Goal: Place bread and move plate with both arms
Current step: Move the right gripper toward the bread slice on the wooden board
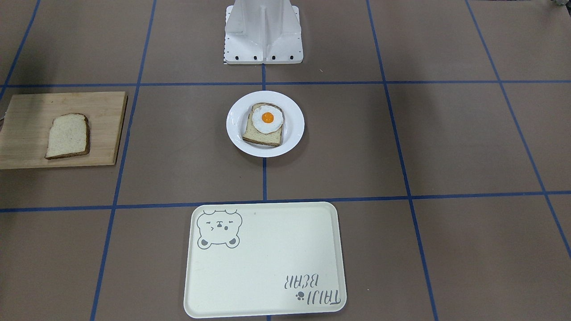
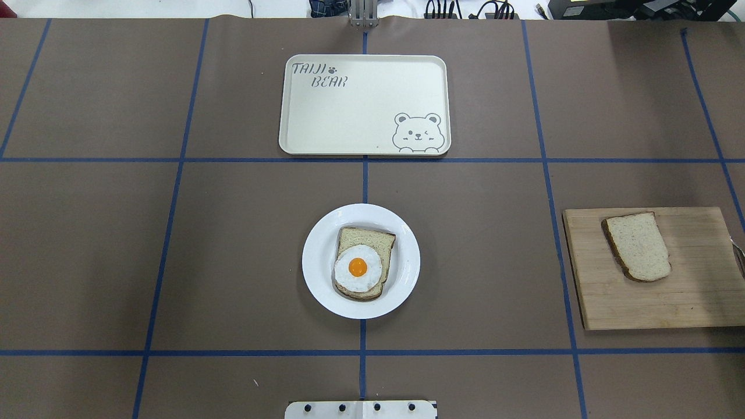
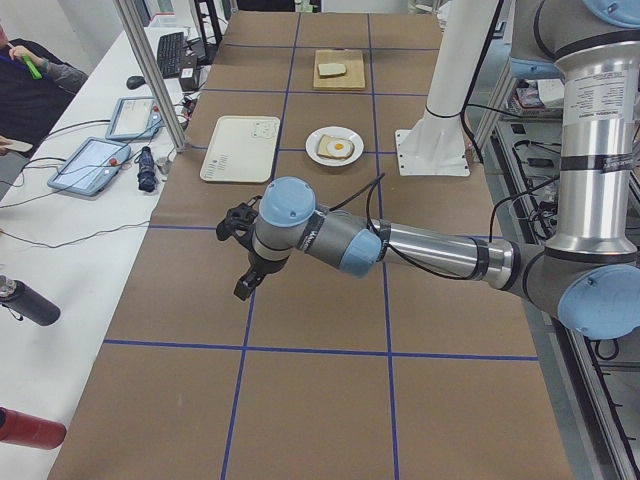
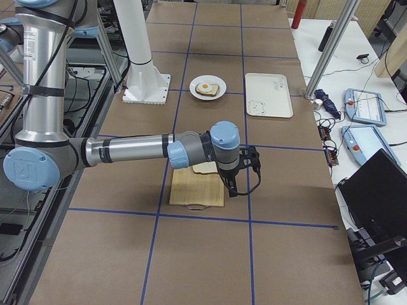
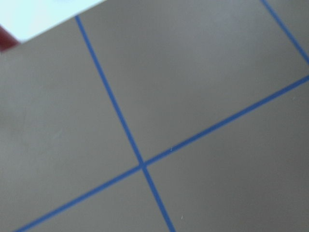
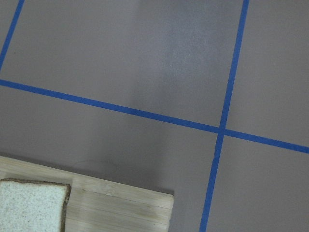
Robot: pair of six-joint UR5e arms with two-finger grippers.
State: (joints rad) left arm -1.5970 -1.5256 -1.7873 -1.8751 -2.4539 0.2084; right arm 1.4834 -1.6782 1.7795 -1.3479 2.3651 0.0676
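Note:
The bread lies on the wooden cutting board, and my right gripper should close on the bread's edge (image 1: 47, 146) (image 6: 66, 206) that faces away from the white plate.
The plain bread (image 2: 638, 245) lies on a wooden cutting board (image 2: 698, 291) at the table's right side; it also shows in the front view (image 1: 68, 136) and the right wrist view (image 6: 31, 205). The white plate (image 2: 317, 273) sits at the table's middle, holding a slice topped with a fried egg (image 2: 358, 267). My right gripper (image 4: 230, 190) hangs above the board's edge beside the bread; it is open. My left gripper (image 3: 245, 288) hovers over bare table far to the left; I cannot tell its state.
A cream bear tray (image 2: 361, 116) lies beyond the plate. The robot's white base (image 1: 263, 40) stands behind the plate. Tablets (image 3: 90, 160) and bottles (image 3: 30, 303) lie on the white side table.

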